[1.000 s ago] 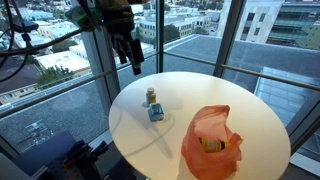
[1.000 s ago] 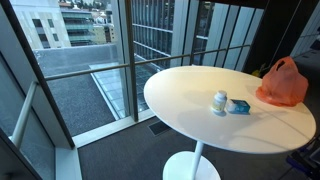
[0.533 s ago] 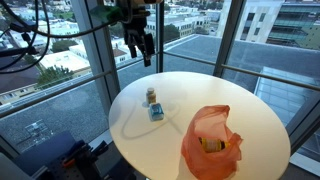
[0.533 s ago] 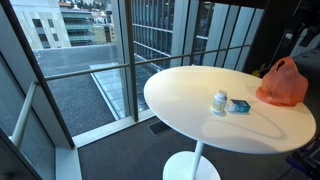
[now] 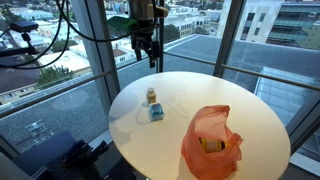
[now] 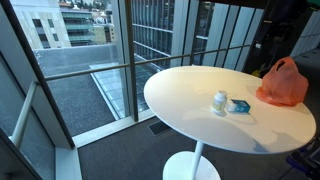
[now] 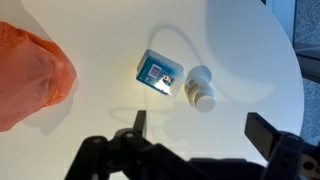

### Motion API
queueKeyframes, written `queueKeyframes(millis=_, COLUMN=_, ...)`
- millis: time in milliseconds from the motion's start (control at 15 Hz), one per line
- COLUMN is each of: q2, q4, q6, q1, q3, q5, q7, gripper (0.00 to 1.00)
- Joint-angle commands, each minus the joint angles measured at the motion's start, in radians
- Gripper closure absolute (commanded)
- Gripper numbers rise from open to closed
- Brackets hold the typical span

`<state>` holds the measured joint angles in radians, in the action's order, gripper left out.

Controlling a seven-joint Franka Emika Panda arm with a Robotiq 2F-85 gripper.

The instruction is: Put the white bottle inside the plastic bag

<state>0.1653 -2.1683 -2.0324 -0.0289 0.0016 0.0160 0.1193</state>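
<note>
The robot's gripper should next move down to the white bottle's cap point(image 5: 151, 91) point(image 7: 205, 103), next to the blue box, and close there.
The small white bottle point(image 5: 152, 96) stands on the round white table point(image 5: 240, 100), beside a blue box point(image 5: 156, 112). In the wrist view the bottle point(image 7: 200, 88) sits just right of the box point(image 7: 160, 72). It also shows in an exterior view point(image 6: 219, 102). The orange plastic bag point(image 5: 211, 145) sits at the table's near edge, with something yellow inside, and shows in the other views too point(image 6: 283, 83) point(image 7: 30, 75). My gripper point(image 5: 147, 52) hangs high above the table. In the wrist view the gripper point(image 7: 203, 128) is open and empty.
Tall glass windows with dark frames point(image 5: 100, 60) surround the table, close behind the arm. The thin shadow of a cable point(image 5: 128, 128) falls across the table near the box. The table stands on a single white pedestal point(image 6: 195, 165).
The arm has swung to the right, from beside the window frame to high over the table. Bottle, box and bag have not moved.
</note>
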Motion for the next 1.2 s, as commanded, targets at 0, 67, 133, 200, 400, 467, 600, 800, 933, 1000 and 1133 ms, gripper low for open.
queueKeyframes(millis=0, q2=-0.095, q4=0.073, q6=-0.021, q1=0.013, q3=0.008, q5=-0.013, q7=0.009, gripper=0.00)
queueKeyframes(millis=67, q2=-0.108, q4=0.081, q6=-0.021, q1=0.016, q3=0.009, q5=-0.009, q7=0.006, gripper=0.00)
queueKeyframes(millis=133, q2=-0.107, q4=0.084, q6=-0.020, q1=0.018, q3=0.008, q5=-0.006, q7=0.003, gripper=0.00)
queueKeyframes(millis=200, q2=-0.087, q4=0.044, q6=-0.028, q1=0.017, q3=0.004, q5=-0.002, q7=0.000, gripper=0.00)
queueKeyframes(millis=400, q2=-0.103, q4=0.060, q6=-0.028, q1=0.020, q3=0.005, q5=-0.001, q7=0.000, gripper=0.00)
queueKeyframes(millis=467, q2=-0.103, q4=0.061, q6=-0.028, q1=0.020, q3=0.005, q5=-0.001, q7=0.000, gripper=0.00)
queueKeyframes(millis=600, q2=-0.121, q4=0.057, q6=-0.056, q1=0.021, q3=0.009, q5=-0.032, q7=0.003, gripper=0.00)
queueKeyframes(millis=800, q2=-0.161, q4=0.058, q6=-0.093, q1=0.025, q3=0.013, q5=-0.057, q7=0.001, gripper=0.00)
queueKeyframes(millis=933, q2=-0.202, q4=0.064, q6=-0.134, q1=0.028, q3=0.012, q5=-0.068, q7=-0.002, gripper=0.00)
queueKeyframes(millis=1000, q2=-0.224, q4=0.067, q6=-0.154, q1=0.030, q3=0.012, q5=-0.070, q7=-0.003, gripper=0.00)
queueKeyframes(millis=1133, q2=-0.267, q4=0.073, q6=-0.194, q1=0.035, q3=0.013, q5=-0.055, q7=-0.015, gripper=0.00)
